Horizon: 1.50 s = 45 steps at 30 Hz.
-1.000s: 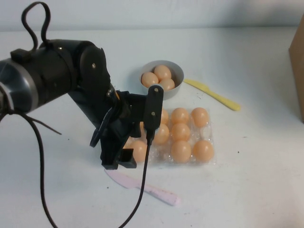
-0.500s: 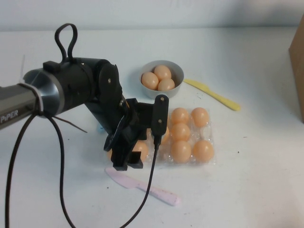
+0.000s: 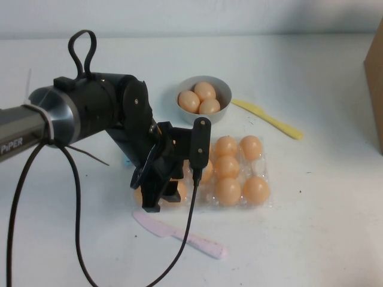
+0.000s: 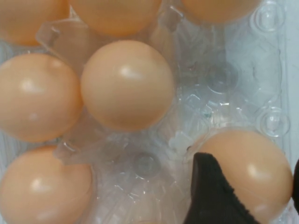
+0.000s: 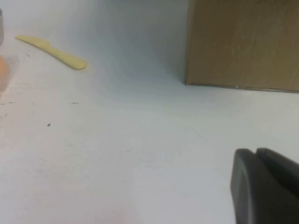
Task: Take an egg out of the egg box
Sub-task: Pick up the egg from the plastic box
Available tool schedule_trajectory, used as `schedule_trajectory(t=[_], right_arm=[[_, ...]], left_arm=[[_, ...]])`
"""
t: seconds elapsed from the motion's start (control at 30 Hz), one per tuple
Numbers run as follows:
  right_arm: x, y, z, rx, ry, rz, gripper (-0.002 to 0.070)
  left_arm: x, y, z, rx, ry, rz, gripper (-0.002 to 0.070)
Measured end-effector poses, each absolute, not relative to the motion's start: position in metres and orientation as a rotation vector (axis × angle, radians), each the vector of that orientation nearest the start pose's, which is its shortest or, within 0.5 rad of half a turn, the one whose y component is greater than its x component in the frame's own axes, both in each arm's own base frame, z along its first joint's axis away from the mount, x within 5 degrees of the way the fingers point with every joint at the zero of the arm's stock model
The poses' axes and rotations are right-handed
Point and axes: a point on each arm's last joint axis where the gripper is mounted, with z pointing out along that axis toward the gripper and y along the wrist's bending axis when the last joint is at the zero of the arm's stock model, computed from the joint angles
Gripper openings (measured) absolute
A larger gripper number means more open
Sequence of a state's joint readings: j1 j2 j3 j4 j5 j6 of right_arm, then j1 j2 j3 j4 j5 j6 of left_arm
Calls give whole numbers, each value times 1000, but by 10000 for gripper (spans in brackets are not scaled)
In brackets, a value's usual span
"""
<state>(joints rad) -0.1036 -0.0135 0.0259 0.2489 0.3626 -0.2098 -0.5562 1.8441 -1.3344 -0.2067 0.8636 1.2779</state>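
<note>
The left gripper's fingers sit too shallow on the egg's upper sides, so the robot should open them and grip the egg lower around its middle (image 4: 257,179) before lifting.
The clear plastic egg box (image 3: 258,165) lies mid-table with several pale orange eggs in its cups. My left gripper (image 3: 164,197) is down over the box's near left corner. In the left wrist view the gripper (image 4: 250,163) has its black fingers (image 4: 210,196) pressed on either side of one egg (image 4: 252,172), which still sits in its cup in the egg box (image 4: 224,84). That egg shows partly in the high view (image 3: 179,190). My right gripper (image 5: 257,156) is out of the high view, low over bare table, with its fingers together.
A round grey bowl (image 3: 224,89) with three eggs stands behind the box. A yellow knife (image 3: 269,119) lies to its right and a pink knife (image 3: 179,234) in front of the box. A cardboard box (image 3: 376,89) stands at the right edge.
One second ago the left arm swung right and down onto the box's near left corner. In the last half second it stayed put while its fingers drew in around the egg.
</note>
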Motion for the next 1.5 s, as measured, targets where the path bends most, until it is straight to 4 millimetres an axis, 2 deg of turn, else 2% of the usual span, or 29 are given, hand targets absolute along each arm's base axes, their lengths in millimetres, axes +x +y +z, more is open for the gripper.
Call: schedule_trajectory(t=[0.53, 0.6, 0.7, 0.87, 0.97, 1.07, 1.2, 1.27, 1.37, 1.5], right_arm=[[53, 2, 174, 56, 1847, 25, -17], [53, 2, 174, 56, 1847, 25, -17], [53, 2, 174, 56, 1847, 25, -17], [53, 3, 174, 57, 1846, 26, -17], [53, 3, 174, 57, 1846, 26, -17], [53, 3, 174, 57, 1846, 26, -17], [53, 3, 174, 57, 1846, 26, -17], [53, 3, 174, 57, 1846, 26, -17], [53, 3, 174, 57, 1846, 26, -17], [53, 3, 174, 57, 1846, 26, -17]], left_arm=[[312, -211, 219, -2632, -2259, 112, 276], [309, -209, 226, -2644, -2263, 107, 223], [306, -207, 239, -2671, -2278, 93, 184], [299, -203, 260, -2699, -2326, 72, 169], [298, -202, 263, -2639, -2401, 89, 171], [298, -203, 261, -2599, -2427, 105, 230], [301, -204, 252, -2572, -2417, 119, 417], [303, -205, 246, -2563, -2405, 124, 478], [305, -207, 238, -2556, -2380, 130, 515], [307, -208, 229, -2545, -2363, 145, 528]])
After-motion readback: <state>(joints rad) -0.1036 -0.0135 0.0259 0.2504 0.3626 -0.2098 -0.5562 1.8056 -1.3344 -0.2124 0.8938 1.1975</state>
